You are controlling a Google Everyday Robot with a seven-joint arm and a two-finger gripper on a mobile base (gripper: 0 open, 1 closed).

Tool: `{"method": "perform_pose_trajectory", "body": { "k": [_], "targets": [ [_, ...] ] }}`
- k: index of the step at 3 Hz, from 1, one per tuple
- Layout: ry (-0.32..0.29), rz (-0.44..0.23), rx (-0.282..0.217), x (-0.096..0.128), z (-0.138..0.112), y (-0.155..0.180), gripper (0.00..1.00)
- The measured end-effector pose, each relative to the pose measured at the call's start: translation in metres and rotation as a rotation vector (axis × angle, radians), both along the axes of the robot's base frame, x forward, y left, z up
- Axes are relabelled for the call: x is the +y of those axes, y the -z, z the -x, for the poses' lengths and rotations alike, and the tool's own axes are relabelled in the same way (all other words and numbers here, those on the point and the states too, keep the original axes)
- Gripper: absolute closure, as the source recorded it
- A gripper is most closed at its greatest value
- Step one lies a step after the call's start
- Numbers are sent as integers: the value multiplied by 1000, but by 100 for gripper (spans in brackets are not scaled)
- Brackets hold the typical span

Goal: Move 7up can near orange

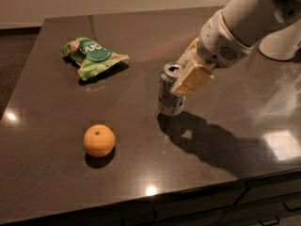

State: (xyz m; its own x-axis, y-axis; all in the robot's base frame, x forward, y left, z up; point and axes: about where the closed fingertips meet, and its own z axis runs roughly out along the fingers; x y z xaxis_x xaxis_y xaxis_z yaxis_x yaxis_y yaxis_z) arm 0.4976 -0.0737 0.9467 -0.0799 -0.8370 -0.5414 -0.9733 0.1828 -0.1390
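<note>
I will open my gripper and let go of the 7up can on the dark table point(134, 156), close against the orange and away from the white rounded object. The can now stands apart from the orange.
The 7up can point(169, 94) stands on the dark table point(141, 41) right of centre, silver-grey with a shiny pull-tab top. My gripper point(186, 74) reaches in from the upper right and is shut around the can's upper part, with one tan finger pad point(193, 79) across its right front side and the other behind it. The can's base rests on the table. The orange point(99, 141) lies at the front left, well apart from the can.
A flat green snack bag point(91, 56) lies at the back left. A white rounded object point(282, 44) stands at the far right edge. The table's front edge runs just below the orange, with drawers point(263, 206) under it.
</note>
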Motion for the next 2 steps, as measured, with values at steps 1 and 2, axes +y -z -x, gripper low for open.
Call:
{"method": "perform_pose_trajectory", "body": {
  "k": [1, 2],
  "targets": [
    [-160, -25, 21, 32, 54, -3, 100],
    [-243, -30, 31, 51, 83, -1, 100]
  ]
}}
